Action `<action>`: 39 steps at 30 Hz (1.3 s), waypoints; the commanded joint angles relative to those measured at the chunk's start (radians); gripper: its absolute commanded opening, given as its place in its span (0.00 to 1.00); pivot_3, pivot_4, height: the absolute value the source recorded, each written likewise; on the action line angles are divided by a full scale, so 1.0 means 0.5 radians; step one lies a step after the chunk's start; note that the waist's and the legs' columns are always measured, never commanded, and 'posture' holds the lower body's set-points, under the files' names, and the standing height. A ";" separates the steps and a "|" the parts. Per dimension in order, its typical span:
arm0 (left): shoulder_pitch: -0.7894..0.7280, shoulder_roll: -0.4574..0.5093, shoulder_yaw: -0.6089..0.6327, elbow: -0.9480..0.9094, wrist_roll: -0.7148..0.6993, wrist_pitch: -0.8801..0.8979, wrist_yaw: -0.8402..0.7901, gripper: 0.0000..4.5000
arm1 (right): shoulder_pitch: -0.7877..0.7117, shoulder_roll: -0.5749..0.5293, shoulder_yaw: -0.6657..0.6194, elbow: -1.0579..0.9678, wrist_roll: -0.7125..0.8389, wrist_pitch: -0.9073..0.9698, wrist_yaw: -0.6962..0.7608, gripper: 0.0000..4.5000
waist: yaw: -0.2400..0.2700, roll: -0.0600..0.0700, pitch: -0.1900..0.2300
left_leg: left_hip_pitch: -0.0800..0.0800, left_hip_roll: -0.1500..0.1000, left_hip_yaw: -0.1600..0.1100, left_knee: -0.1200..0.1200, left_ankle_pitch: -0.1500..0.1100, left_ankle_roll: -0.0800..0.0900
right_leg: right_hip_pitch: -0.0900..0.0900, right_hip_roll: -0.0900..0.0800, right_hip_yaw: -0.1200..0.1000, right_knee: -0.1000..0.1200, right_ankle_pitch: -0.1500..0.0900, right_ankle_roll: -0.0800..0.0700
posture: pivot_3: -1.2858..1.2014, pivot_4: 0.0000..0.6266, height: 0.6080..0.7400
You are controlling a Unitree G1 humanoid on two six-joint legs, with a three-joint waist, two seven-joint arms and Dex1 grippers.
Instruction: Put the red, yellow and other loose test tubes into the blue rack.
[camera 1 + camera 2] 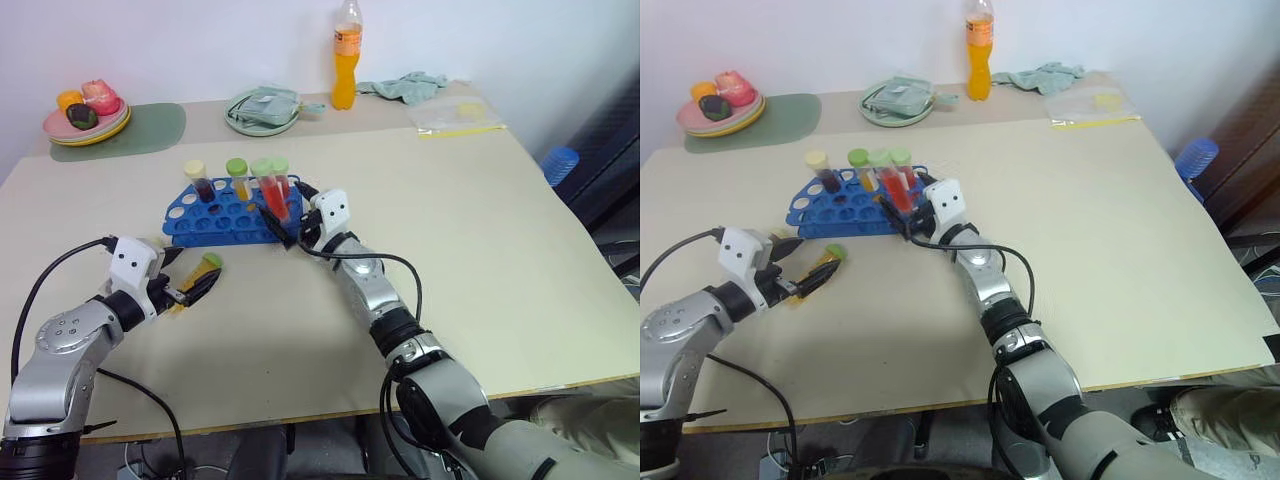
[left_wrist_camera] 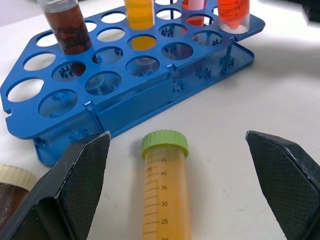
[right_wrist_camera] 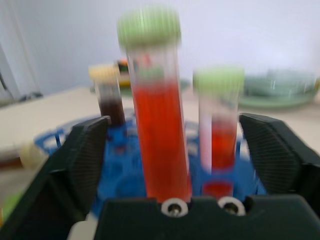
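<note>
The bottom end of the nearer red tube is too high at the top of the blue rack, so I will grip the tube's body [image 1: 273, 196] with my right gripper and lower it through the hole.
The blue rack [image 1: 215, 222] stands on the table and holds a brown tube with a cream cap [image 1: 198, 180], a yellow tube [image 1: 238, 176] and two red tubes with green caps. My right gripper [image 1: 287, 213] is open at the rack's right end, its fingers wide on either side of the nearer red tube [image 3: 159, 130] without touching it. A loose yellow tube with a green cap [image 2: 164, 192] lies on the table in front of the rack, between the open fingers of my left gripper [image 1: 190, 276]. Beside that lies a second loose tube, brown with a cream cap [image 2: 11, 184].
Along the far edge are a plate of fruit [image 1: 85, 120] on a green mat [image 1: 155, 128], a plate holding a cloth [image 1: 262, 110], an orange drink bottle [image 1: 345, 60], a crumpled cloth [image 1: 405, 88] and a plastic bag [image 1: 455, 115].
</note>
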 commanded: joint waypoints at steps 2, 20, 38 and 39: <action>-0.012 0.001 0.013 -0.060 -0.009 -0.018 0.004 1.00 | 0.040 0.000 -0.009 -0.272 0.019 0.100 0.005 0.99 | 0.003 0.000 0.000 | 0.000 0.000 0.000 0.000 0.000 0.000 | 0.000 0.000 0.000 0.000 0.000 0.000 | 0.52 0.24 1.00; -0.013 -0.012 0.005 -0.066 -0.016 -0.016 0.006 1.00 | -0.050 -0.229 0.059 -1.200 0.129 1.936 0.036 0.99 | 0.007 0.000 0.000 | 0.000 0.000 0.001 0.000 -0.002 0.003 | -0.001 -0.001 0.001 0.000 0.000 0.000 | 0.52 0.24 1.00; 0.081 -0.003 -0.048 -0.191 -0.091 0.046 -0.114 1.00 | -0.276 -0.137 -0.018 -0.886 0.173 2.120 -0.054 0.99 | 0.005 0.000 0.000 | -0.001 0.000 0.001 0.000 -0.002 0.003 | -0.001 -0.001 0.001 0.000 0.000 0.000 | 0.52 0.24 1.00; 0.081 -0.003 -0.049 -0.190 -0.089 0.044 -0.114 1.00 | -0.282 -0.133 -0.016 -0.867 0.170 2.108 -0.053 0.99 | 0.005 0.000 0.000 | -0.001 0.000 0.001 0.000 -0.002 0.003 | -0.001 -0.001 0.001 0.000 0.000 0.000 | 0.52 0.24 1.00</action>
